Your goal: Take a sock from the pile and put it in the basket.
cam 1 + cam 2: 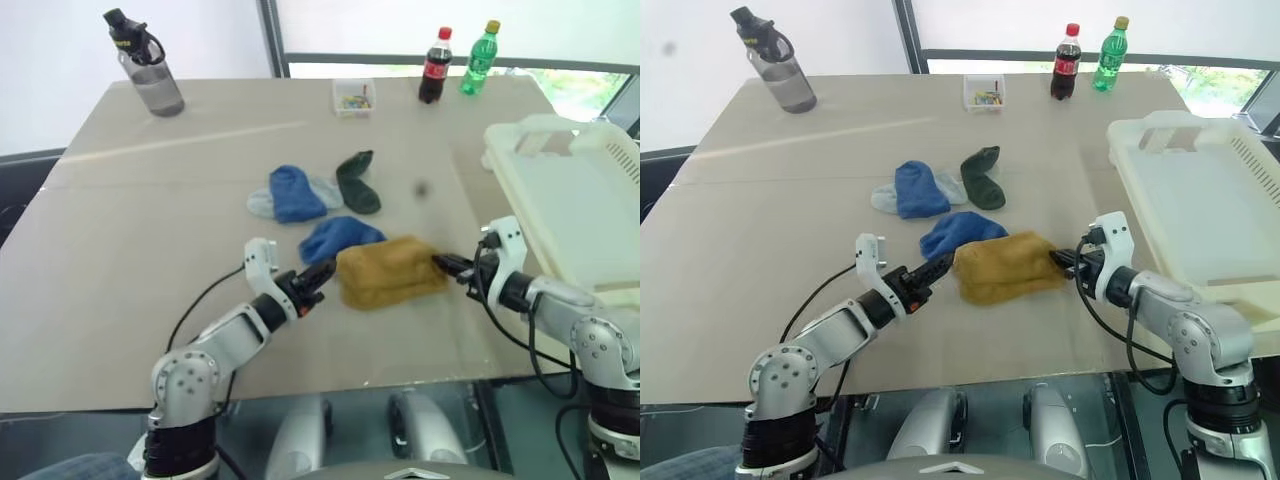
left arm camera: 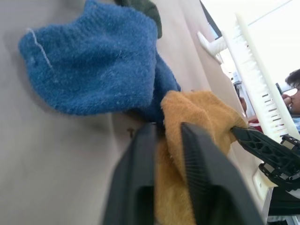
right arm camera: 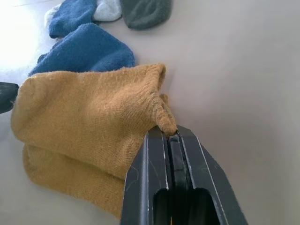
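Note:
The mustard yellow sock's upper layer lies crooked over its lower layer, so my left gripper should retake the sock's end (image 1: 347, 272) and bring both layers into line first.
A mustard yellow sock (image 1: 390, 270) lies folded on the table at the near edge of the pile. My left gripper (image 1: 322, 275) is shut on its left end, the fabric pinched between the fingers (image 2: 140, 154). At the sock's right end, my right gripper (image 1: 445, 265) is shut on a corner of the cuff (image 3: 165, 123). Behind the mustard sock lie a blue sock (image 1: 340, 237), a second blue sock (image 1: 295, 192), a pale grey sock (image 1: 262, 203) and a dark green sock (image 1: 357, 183). The white basket (image 1: 545, 125) stands at the table's right side, beyond my right arm.
At the table's far left stands a grey water bottle (image 1: 145, 65). A small clear box (image 1: 354, 97), a cola bottle (image 1: 435, 65) and a green bottle (image 1: 480, 45) line the far edge. The table's near edge (image 1: 330, 390) runs just below both arms.

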